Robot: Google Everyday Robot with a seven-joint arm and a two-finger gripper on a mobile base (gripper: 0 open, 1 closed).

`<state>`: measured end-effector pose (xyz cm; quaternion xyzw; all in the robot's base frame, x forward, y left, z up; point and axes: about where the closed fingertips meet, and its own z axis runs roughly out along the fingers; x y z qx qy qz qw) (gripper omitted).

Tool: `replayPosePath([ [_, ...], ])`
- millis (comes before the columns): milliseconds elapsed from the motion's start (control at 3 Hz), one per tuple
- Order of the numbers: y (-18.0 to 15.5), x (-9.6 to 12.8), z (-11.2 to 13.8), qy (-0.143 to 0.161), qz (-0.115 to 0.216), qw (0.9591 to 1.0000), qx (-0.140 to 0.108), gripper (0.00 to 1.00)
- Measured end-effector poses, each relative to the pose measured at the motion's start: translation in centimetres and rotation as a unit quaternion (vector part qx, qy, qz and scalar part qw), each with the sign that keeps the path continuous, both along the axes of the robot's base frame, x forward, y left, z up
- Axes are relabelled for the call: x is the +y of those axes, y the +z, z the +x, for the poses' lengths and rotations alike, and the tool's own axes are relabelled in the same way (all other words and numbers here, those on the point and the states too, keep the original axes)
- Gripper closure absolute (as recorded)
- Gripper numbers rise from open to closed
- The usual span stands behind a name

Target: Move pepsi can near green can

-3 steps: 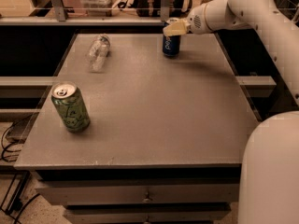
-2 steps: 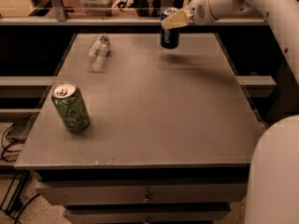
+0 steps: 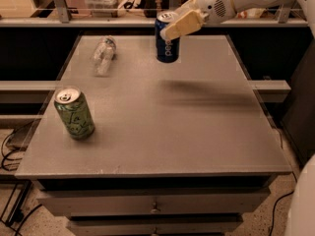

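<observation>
Next, my gripper sets the pepsi can down on the grey table (image 3: 117, 112), next to the green can, on the side toward the middle of the table.
The dark blue pepsi can (image 3: 167, 45) hangs upright in the air above the far middle of the grey table (image 3: 197, 132). My gripper (image 3: 176, 26) is shut on its upper part, reaching in from the upper right. The light green can (image 3: 74, 113) stands upright near the table's front left edge, far from the pepsi can.
A clear plastic bottle (image 3: 104, 55) lies on its side at the far left of the table. A shelf rail (image 3: 98, 21) runs behind the table. Drawers (image 3: 152, 205) sit under the front edge. My white body (image 3: 302, 205) is at the lower right.
My gripper has lifted the pepsi can off the table and carried it left, toward the middle. The green can and the bottle have not moved.
</observation>
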<state>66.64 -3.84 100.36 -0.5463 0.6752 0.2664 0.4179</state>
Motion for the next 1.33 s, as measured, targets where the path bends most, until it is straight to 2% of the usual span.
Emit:
replayPosePath([
  [333,-0.7,0.4,-1.2,0.024,-0.008,0.9995,0.016,1.00],
  [667,-1.8,2.4,-1.5,0.050,-0.020,0.9983,0.022,1.00],
  [1333,-4.5,8.3,-5.4,0.125,-0.001,0.9908,0.052,1.00],
])
